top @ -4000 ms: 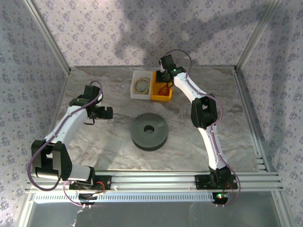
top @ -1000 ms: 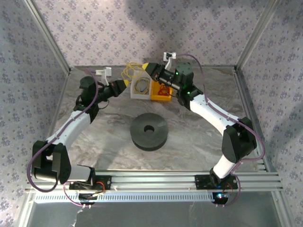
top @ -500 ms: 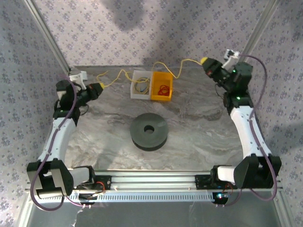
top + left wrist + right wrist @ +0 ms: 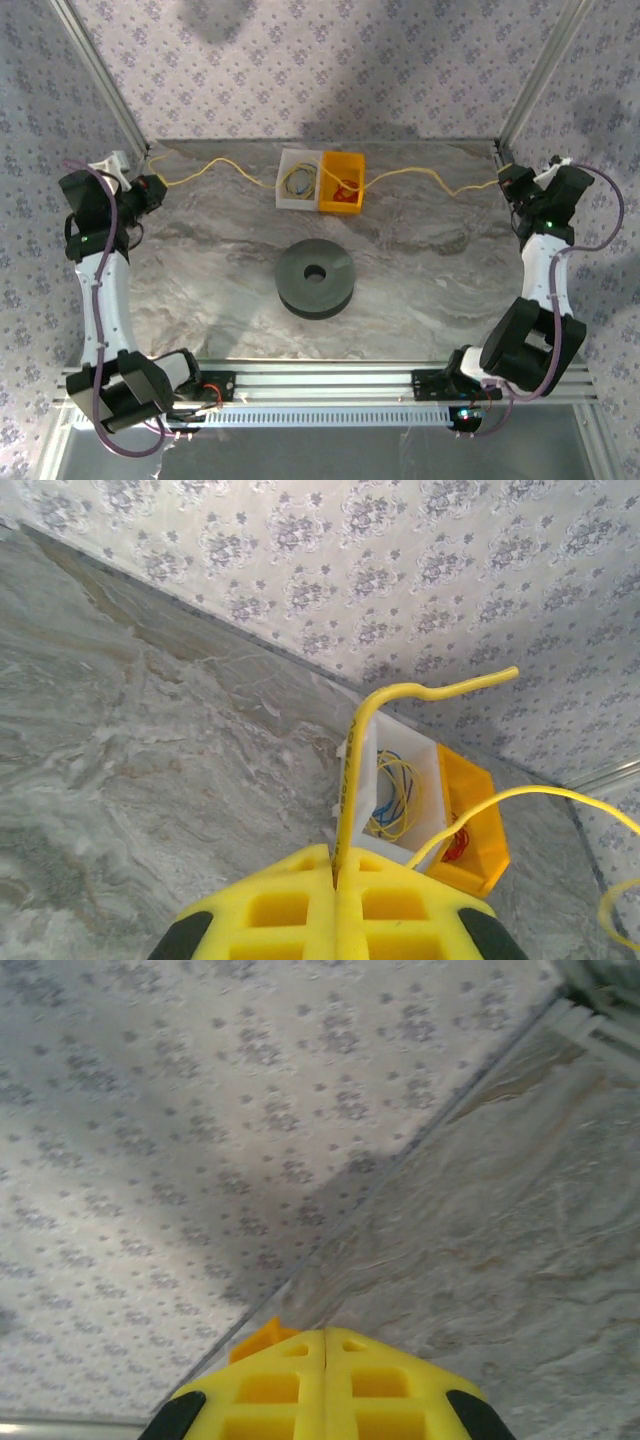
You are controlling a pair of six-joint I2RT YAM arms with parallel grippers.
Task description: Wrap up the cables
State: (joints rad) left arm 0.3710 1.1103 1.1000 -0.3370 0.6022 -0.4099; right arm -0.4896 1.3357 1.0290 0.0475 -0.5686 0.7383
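The cable runs wavy between the robot's grippers, so next the left gripper lifts high while the right gripper takes the cable (image 4: pixel 347 186) above the yellow bin and pulls it straight.
The cable (image 4: pixel 232 163), a thin yellow cord, is stretched across the back of the table and passes over the two bins. My left gripper (image 4: pixel 150 188) at the far left is shut on one end. In the left wrist view the cable (image 4: pixel 346 780) rises out from between the closed yellow fingertips (image 4: pixel 300 880) and loops back past the bins. My right gripper (image 4: pixel 505 180) at the far right holds the other end. Its pads (image 4: pixel 290 1360) are pressed together, and the cord itself is hidden there. The dark grey spool (image 4: pixel 316 278) lies flat mid-table, apart from both grippers.
A white bin (image 4: pixel 299 180) with coiled wires and a yellow bin (image 4: pixel 342 183) sit at the back centre, under the cord; the white bin (image 4: pixel 395 790) and the yellow bin (image 4: pixel 478 832) also appear from the left wrist. Aluminium frame posts and patterned walls close in both sides, near each gripper.
Both arms have swung outward from the bins to the table's far sides. The cable came out with them and now spans the back of the table.
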